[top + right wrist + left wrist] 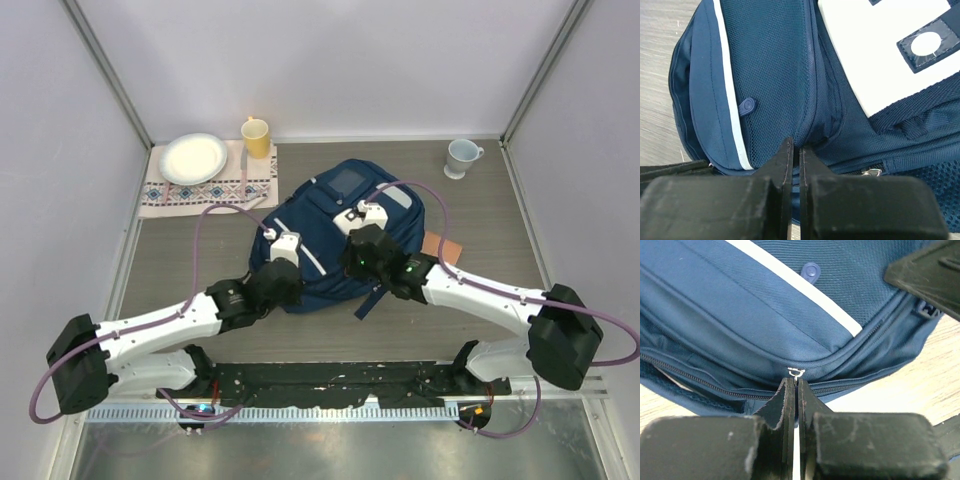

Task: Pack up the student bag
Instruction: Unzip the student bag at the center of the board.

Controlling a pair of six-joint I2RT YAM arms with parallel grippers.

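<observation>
I hold the pocket's edge too far above the zip's curve with my right gripper, so it should open and take the pocket's corner (841, 351) below the white stripe.
The student bag (330, 215), navy blue with white stripes and a white front flap (880, 45), lies flat in the middle of the table. My left gripper (280, 275) is at the bag's near left edge. Its jaws (795, 382) are shut on a small silver zipper pull (795, 372) on the main zip. My right gripper (362, 256) is over the bag's near right part. Its jaws (796, 146) are shut on a fold of navy fabric beside the mesh pocket. A second silver zipper pull (871, 172) lies free just to the right of them.
A patterned placemat (205, 188) at the back left carries a white plate (193, 158) and a yellow cup (256, 137). A pale mug (461, 157) stands at the back right. A flat brown item (441, 246) pokes out beside the bag's right edge. Grey walls enclose the table.
</observation>
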